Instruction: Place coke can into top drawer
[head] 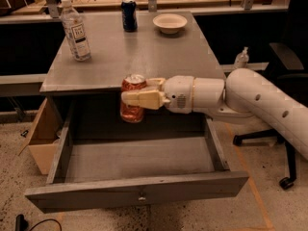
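Observation:
Next, I set the red coke can on the drawer's bare bottom toward the cardboard box side [109, 160].
My gripper [137, 98] is shut on the red coke can [132, 112] and holds it upright in the air, in front of the cabinet's front edge and above the back of the open top drawer [134, 196]. The can's silver top shows above the fingers [144, 99]. The white arm reaches in from the right. The grey drawer is pulled fully out, its inside bare, with a small metal knob [141, 197] at the centre of its front panel.
On the cabinet top [144, 57] stand a clear plastic bottle [76, 30] at the left, a dark blue can [128, 15] at the back and a white bowl [170, 22] at the back right. A cardboard box [41, 138] sits left of the drawer; an office chair [284, 81] stands right.

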Robot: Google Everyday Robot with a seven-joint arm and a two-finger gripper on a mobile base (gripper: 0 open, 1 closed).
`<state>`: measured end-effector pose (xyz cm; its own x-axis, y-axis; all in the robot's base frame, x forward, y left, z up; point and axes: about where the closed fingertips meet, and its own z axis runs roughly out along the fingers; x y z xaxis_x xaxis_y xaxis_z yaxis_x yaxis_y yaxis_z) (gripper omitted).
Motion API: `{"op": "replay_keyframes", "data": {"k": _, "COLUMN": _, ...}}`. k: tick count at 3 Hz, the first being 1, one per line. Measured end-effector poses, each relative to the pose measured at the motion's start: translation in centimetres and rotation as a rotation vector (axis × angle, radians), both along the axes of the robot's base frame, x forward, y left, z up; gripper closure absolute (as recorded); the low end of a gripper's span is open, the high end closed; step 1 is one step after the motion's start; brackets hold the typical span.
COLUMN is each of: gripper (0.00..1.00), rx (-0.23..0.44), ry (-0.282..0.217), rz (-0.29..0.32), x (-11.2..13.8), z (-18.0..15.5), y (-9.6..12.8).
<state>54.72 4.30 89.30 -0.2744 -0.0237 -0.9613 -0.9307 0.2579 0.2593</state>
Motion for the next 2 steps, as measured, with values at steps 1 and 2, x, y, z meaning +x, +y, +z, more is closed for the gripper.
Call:
{"op": "replay_keyframes", "data": {"k": 1, "gripper": 1.00, "rx": -0.009, "ry": 0.014, "rz": 0.014, "x": -0.64, "z": -0.93, "y": 0.53}}
{"op": "replay_keyframes", "data": {"k": 2, "gripper": 1.00, "rx": -0.024, "ry": 0.016, "rz": 0.018, "x": -0.69, "z": -1.20, "y": 0.82}}
